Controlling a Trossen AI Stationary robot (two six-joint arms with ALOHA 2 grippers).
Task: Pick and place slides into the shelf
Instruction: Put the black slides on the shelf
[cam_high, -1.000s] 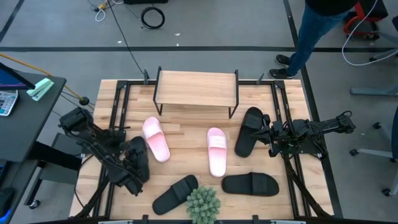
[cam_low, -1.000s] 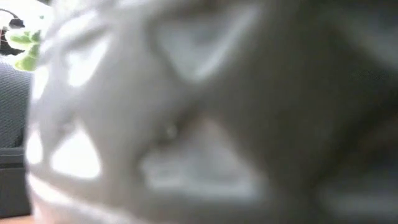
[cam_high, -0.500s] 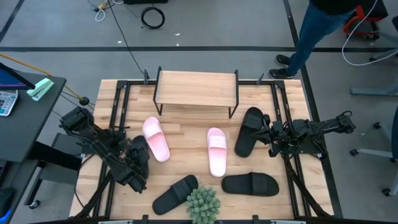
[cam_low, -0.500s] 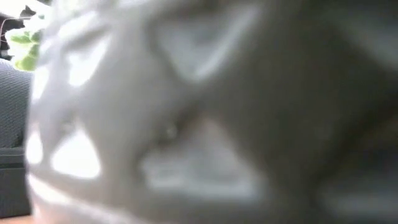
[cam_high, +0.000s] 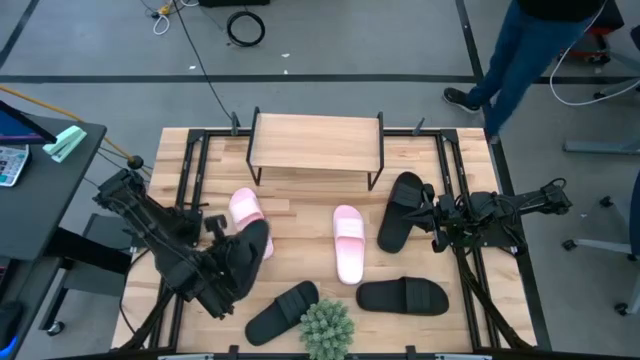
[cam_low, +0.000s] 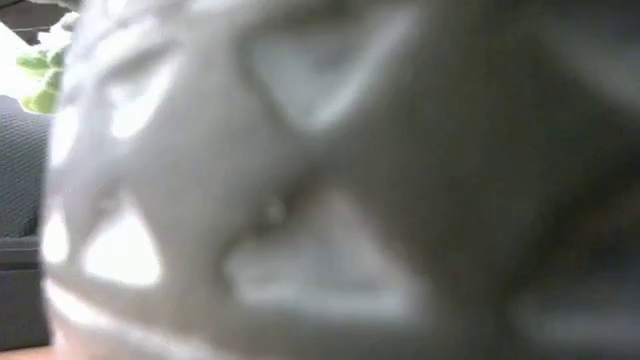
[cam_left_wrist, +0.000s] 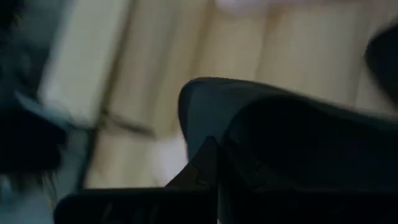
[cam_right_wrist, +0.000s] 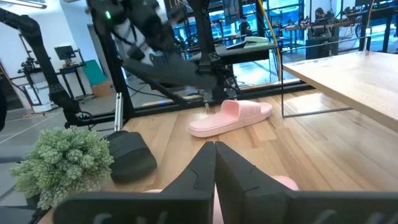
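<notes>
The black slide in my left gripper needs to be let go on the shelf's end (cam_high: 266, 138) closest to the partly covered pink slide.
My left gripper (cam_high: 225, 278) is shut on a matte black slide (cam_high: 247, 252), carried in the air over the table's left half; from above it partly covers one pink slide (cam_high: 243, 207). The second pink slide (cam_high: 348, 243) lies sole-down mid-table. Three more black slides (cam_high: 400, 210) (cam_high: 402, 296) (cam_high: 282, 312) lie flat on the tabletop. The shelf (cam_high: 316, 142) stands on its wire legs at the far edge. My right gripper (cam_high: 428, 215) is shut and waits at the table's right side, beside a black slide. My left gripper holds the black slide by its near end (cam_left_wrist: 205, 124), with a finger (cam_left_wrist: 208, 165) against the sole's edge. It comes from the table's near left side. The slide is lifted clear and reaches away from the fingers toward the far right; the right wrist view shows it (cam_right_wrist: 177, 67) above the pink slide (cam_right_wrist: 231, 116).
A small green spiky plant (cam_high: 327, 328) stands at the near edge between two black slides. The low view is filled by a blurred pale object close to its lens. A person's legs (cam_high: 515, 60) are on the floor beyond the far right corner.
My left gripper has risen and moved toward the table's right with the black slide. The slide has come up from the left side of the table and now overlaps the pink slide seen from above. The person beyond the table has stepped to the right.
</notes>
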